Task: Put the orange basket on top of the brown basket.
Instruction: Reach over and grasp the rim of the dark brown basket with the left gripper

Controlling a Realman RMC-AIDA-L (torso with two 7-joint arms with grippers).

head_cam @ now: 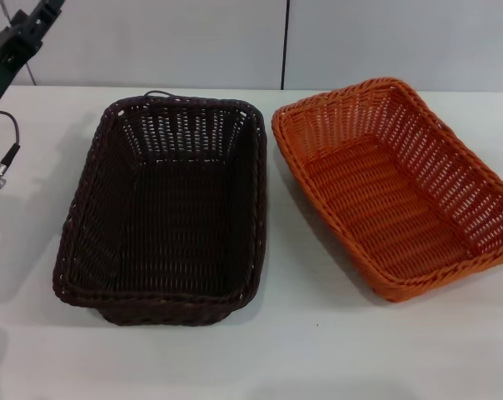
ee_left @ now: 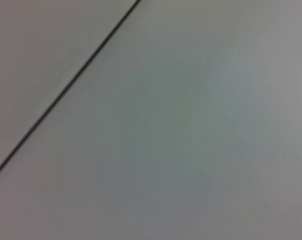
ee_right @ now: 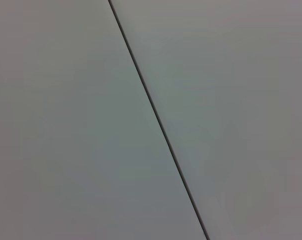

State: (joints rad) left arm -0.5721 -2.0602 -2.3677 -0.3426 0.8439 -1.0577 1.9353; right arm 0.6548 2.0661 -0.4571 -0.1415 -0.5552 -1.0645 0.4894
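Next, I close my left gripper on the middle of the brown basket's long rim [head_cam: 77, 202], on the side away from the orange basket.
The brown basket [head_cam: 164, 208] sits on the white table [head_cam: 318, 358] at centre left in the head view, empty, long side running away from me. The orange basket [head_cam: 397, 187] rests just to its right, turned at an angle, empty, its near-left rim close to the brown one's right rim. Part of my left arm [head_cam: 14, 46] shows at the top left corner, raised above the table and well away from both baskets. My right arm is out of the head view. Neither wrist view shows a basket or fingers.
A cable with a metal plug [head_cam: 3, 167] hangs at the left edge beside the left arm. A grey panelled wall with a vertical seam [head_cam: 285, 42] stands behind the table. Both wrist views show only a plain grey surface crossed by a dark seam [ee_right: 156, 120].
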